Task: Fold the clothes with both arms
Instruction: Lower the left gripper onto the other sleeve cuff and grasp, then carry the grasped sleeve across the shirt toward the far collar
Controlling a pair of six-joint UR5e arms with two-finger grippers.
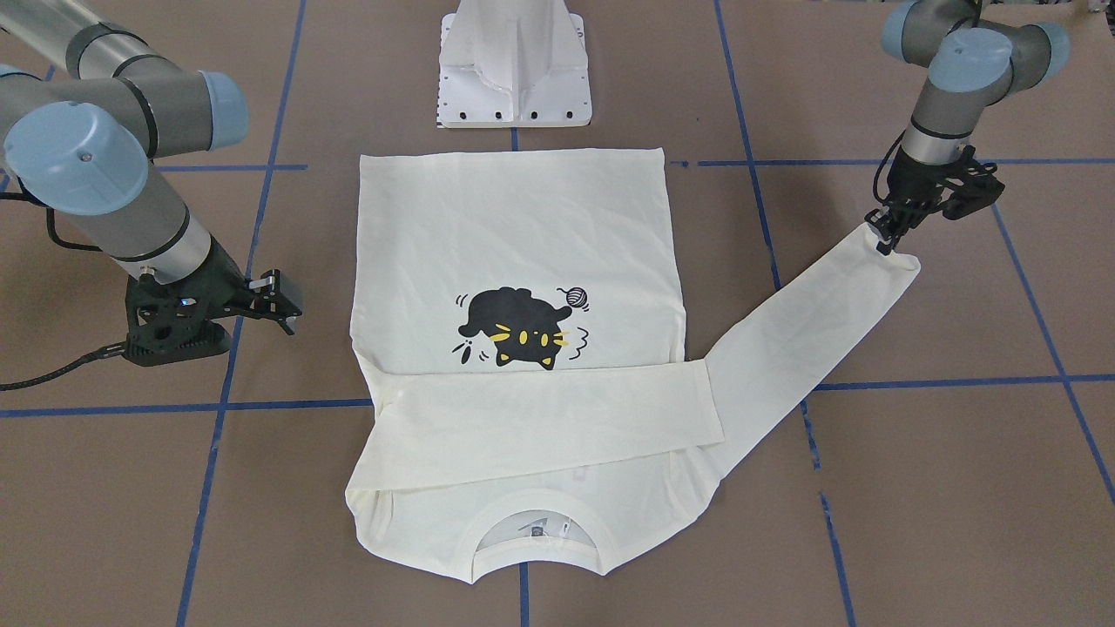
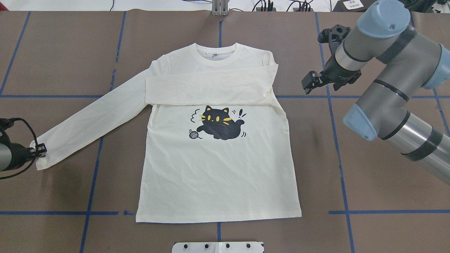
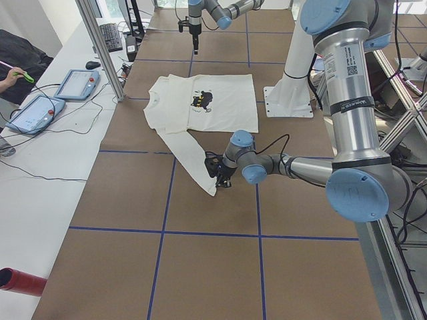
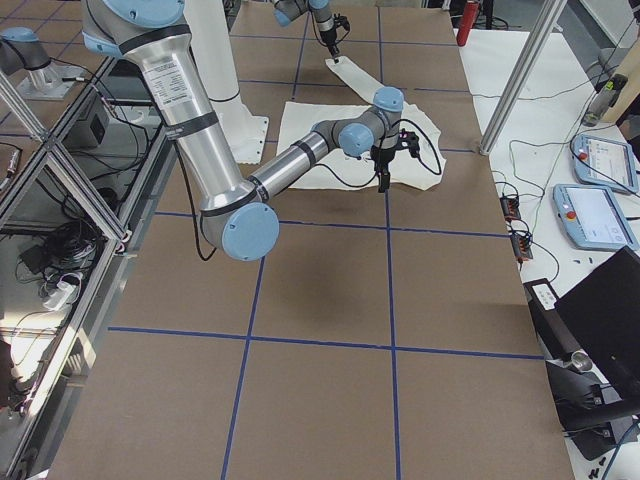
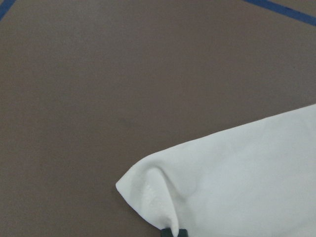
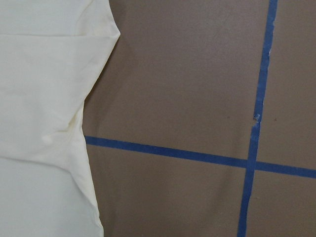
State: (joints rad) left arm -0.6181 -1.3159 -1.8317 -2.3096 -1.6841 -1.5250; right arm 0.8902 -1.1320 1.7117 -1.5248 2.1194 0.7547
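My left gripper needs to let go of the cuff of the outstretched sleeve on the folded sleeve [image 1: 415, 427], close to the shirt's folded shoulder.
The cream long-sleeved T-shirt [image 2: 218, 168] lies flat and face up, its black cat print [image 2: 218, 123] showing. One sleeve [image 2: 211, 86] is folded across the chest. The other sleeve [image 2: 95, 119] stretches out toward my left side. My left gripper [image 2: 39, 151] is shut on that sleeve's cuff [image 5: 158, 192], which puckers upward at the pinch; in the front-facing view the gripper [image 1: 884, 237] holds the cuff just above the table. My right gripper [image 2: 310, 81] hovers open and holds nothing, just past the shirt's folded shoulder [image 6: 74, 118]; the front-facing view shows this gripper [image 1: 277, 305] beside the shirt body [image 1: 514, 226].
The white pedestal base [image 1: 516, 70] stands behind the hem. Blue tape lines [image 2: 337, 147] cross the brown table. Tablets [image 3: 77, 83] and a person's hand [image 3: 10, 75] are at a side bench. A red cylinder [image 3: 23, 281] lies near that bench's end.
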